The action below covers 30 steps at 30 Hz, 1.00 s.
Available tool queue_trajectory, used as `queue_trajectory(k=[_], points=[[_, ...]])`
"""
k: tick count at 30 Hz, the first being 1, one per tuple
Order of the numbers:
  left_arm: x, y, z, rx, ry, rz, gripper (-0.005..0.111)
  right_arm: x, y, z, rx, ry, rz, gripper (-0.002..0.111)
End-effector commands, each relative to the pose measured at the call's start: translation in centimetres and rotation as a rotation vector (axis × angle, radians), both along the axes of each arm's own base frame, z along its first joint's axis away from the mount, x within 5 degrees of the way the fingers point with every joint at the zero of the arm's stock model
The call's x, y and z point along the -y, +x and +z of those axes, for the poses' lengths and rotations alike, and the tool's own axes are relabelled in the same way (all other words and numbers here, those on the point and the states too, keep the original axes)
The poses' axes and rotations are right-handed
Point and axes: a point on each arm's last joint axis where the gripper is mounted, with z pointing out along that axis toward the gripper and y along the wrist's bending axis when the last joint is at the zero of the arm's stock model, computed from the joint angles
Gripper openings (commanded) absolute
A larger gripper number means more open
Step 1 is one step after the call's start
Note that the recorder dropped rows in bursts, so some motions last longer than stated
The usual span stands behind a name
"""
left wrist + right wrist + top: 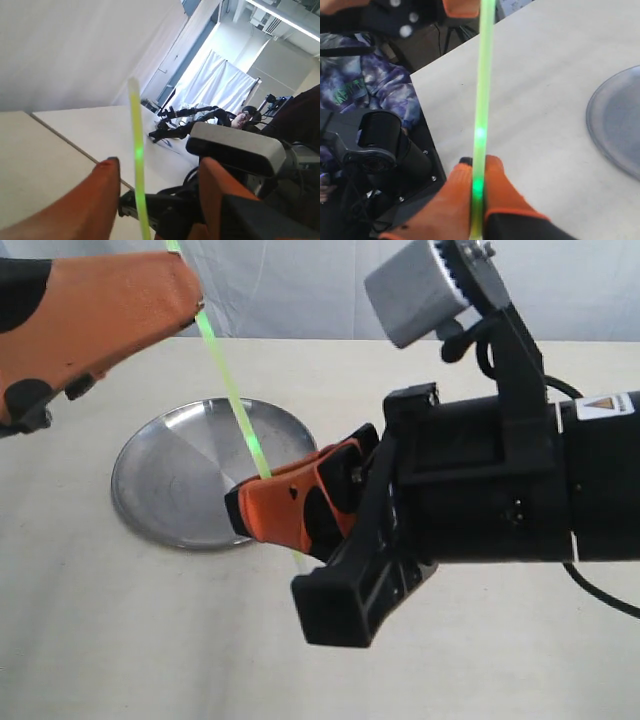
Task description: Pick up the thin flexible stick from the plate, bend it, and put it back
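Observation:
The left gripper's open fingers are around the stick's upper part, far from the right gripper, so the left gripper needs to move down and pinch the stick's middle (235,398) before bending.
The thin flexible stick (238,405), glowing yellow-green and straight, slants up in the air above the plate. My right gripper (248,508) is shut on the stick's lower part, and a short end pokes out below the orange fingers; the right wrist view shows the stick (482,100) pinched between them (479,170). My left gripper (192,290) is up at the stick's top end. In the left wrist view its orange fingers (107,172) stand apart, and the stick (137,165) passes between them close to one finger. The silver plate (170,480) lies on the table with nothing on it.
The plate's rim (600,125) shows at the edge of the right wrist view over the beige tabletop (120,640). A white curtain hangs behind the table. The right arm's black body (480,490) fills the right side of the exterior view.

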Motion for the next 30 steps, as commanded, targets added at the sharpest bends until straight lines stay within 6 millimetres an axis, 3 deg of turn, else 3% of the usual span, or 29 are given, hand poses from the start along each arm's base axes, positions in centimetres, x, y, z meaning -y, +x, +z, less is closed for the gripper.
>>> queue_trajectory(k=[1, 6, 10, 19, 22, 28, 30], points=[[0.3, -0.4, -1.1, -0.139, 0.095, -0.067, 0.054, 0.2, 0.1, 0.2, 0.002, 0.007, -0.020, -0.001], [0.2, -0.3, -2.3, -0.285, 0.183, -0.053, 0.054, 0.1, 0.1, 0.2, 0.000, 0.007, -0.023, -0.001], [0.1, 0.2, -1.8, -0.314, 0.110, -0.002, 0.054, -0.3, 0.2, -0.4, -0.040, -0.012, 0.009, -0.001], [-0.2, 0.9, -2.1, -0.322, 0.135, 0.084, 0.053, -0.7, 0.0, -0.8, -0.104, 0.001, 0.042, -0.001], [0.0, 1.0, -2.0, -0.334, 0.108, 0.070, 0.044, -0.9, 0.2, -1.1, -0.113, -0.005, 0.035, -0.001], [0.8, 1.6, -2.7, -0.311, 0.098, -0.048, 0.001, -1.6, 0.9, -1.7, -0.157, 0.012, 0.008, -0.001], [1.0, 1.9, -2.8, -0.280, 0.083, -0.066, 0.000, -1.7, 0.7, -1.7, -0.164, 0.025, 0.038, -0.001]])
